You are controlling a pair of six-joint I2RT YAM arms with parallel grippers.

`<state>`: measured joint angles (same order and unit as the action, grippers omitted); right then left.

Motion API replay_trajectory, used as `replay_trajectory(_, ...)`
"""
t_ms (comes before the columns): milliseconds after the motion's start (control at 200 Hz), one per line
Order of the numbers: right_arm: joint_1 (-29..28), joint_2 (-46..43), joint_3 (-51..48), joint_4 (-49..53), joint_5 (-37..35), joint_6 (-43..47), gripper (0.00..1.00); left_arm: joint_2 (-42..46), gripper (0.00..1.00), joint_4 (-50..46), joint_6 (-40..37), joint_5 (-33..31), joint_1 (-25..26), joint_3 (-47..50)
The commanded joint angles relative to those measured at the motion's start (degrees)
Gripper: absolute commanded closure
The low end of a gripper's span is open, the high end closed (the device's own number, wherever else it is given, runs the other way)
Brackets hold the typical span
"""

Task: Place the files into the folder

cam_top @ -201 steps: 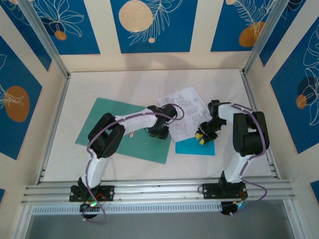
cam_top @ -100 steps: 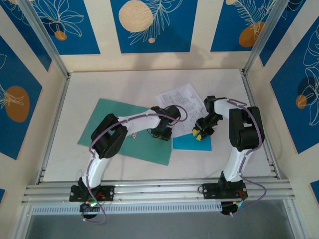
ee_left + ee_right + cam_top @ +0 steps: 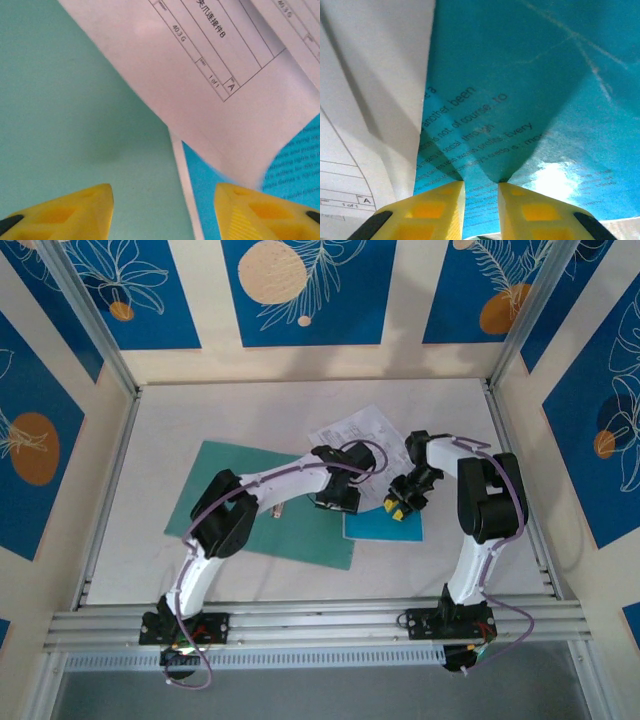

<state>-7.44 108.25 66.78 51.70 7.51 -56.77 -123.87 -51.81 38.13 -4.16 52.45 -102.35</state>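
Note:
The cyan sheet is mostly past the edge of the folder, so I will grab the folder by its metal clip [image 3: 277, 509] with my left gripper and slide it under the sheet.
The teal-green folder [image 3: 250, 505] lies flat left of centre, under my left arm. White printed files [image 3: 362, 432] fan out behind the grippers, and one edge overlaps the folder [image 3: 65, 100] in the left wrist view. My left gripper [image 3: 340, 502] hovers low over the folder's right edge. It [image 3: 162, 215] is open, with nothing between its yellow fingers. The white sheet [image 3: 200, 75] and cyan sheet [image 3: 285, 165] lie just ahead of it. My right gripper [image 3: 397, 508] is shut on the cyan-blue sheet [image 3: 385, 526], which puckers between the fingertips [image 3: 481, 210]. A white sheet [image 3: 370, 75] curls beside the cyan one [image 3: 530, 75].
The pale tabletop [image 3: 240, 415] is walled by blue-patterned panels, with aluminium posts [image 3: 95, 325] at the back corners. A metal rail [image 3: 320, 625] runs along the near edge by both arm bases. Bare table lies behind and left of the folder.
My left gripper has opened and shifted slightly right. The right gripper has drawn the cyan sheet and the white files leftward toward the folder's edge.

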Motion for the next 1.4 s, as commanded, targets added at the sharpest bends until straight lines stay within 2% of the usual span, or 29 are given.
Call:
replay_trajectory(0, 0.2, -1.4, 0.7, 0.2, -1.4, 1.5, 0.74, 7.1, 0.42, -6.7, 2.9, -3.5, -1.5, -0.7)
replay_trajectory(90, -0.4, -2.7, 0.8, 0.1, -1.8, 1.7, 0.73, 11.2, 0.39, -9.1, 3.5, -4.5, -4.8, 4.3)
replay_trajectory(230, -1.8, -5.0, 1.1, 0.9, -3.1, 2.0, 0.7, 16.6, 0.35, -9.6, 2.0, -4.2, -13.3, 15.6)
replay_trajectory(300, -2.8, -5.9, 1.2, 1.6, -3.7, 2.2, 0.68, 18.1, 0.33, -7.6, -0.9, -3.7, -17.6, 19.9)
replay_trajectory(415, -4.1, -7.2, 0.1, 1.6, -3.6, 2.2, 0.67, 17.3, 0.3, -2.6, -7.5, -2.0, -20.5, 22.6)
replay_trajectory(540, -5.3, -7.9, -1.2, 0.8, -3.1, 2.2, 0.67, 14.7, 0.34, 1.8, -11.5, 1.4, -20.6, 22.7)
replay_trajectory(770, -5.9, -8.0, -2.6, 0.8, -3.2, 1.9, 0.67, 11.3, 0.51, 7.1, -11.0, 5.1, -20.4, 23.9)
replay_trajectory(1070, -4.5, -7.6, -2.7, 1.1, -3.8, 2.5, 0.68, 8.8, 0.6, 8.7, -11.0, 5.0, -20.0, 24.9)
replay_trajectory(1180, -3.7, -7.4, -3.1, 1.1, -4.0, 2.5, 0.68, 8.3, 0.66, 9.3, -10.4, 5.3, -18.3, 24.5)
replay_trajectory(1390, -0.7, -7.3, -3.5, 2.1, -5.2, 3.3, 0.68, 7.6, 0.7, 10.4, -5.5, 6.0, -15.0, 21.8)
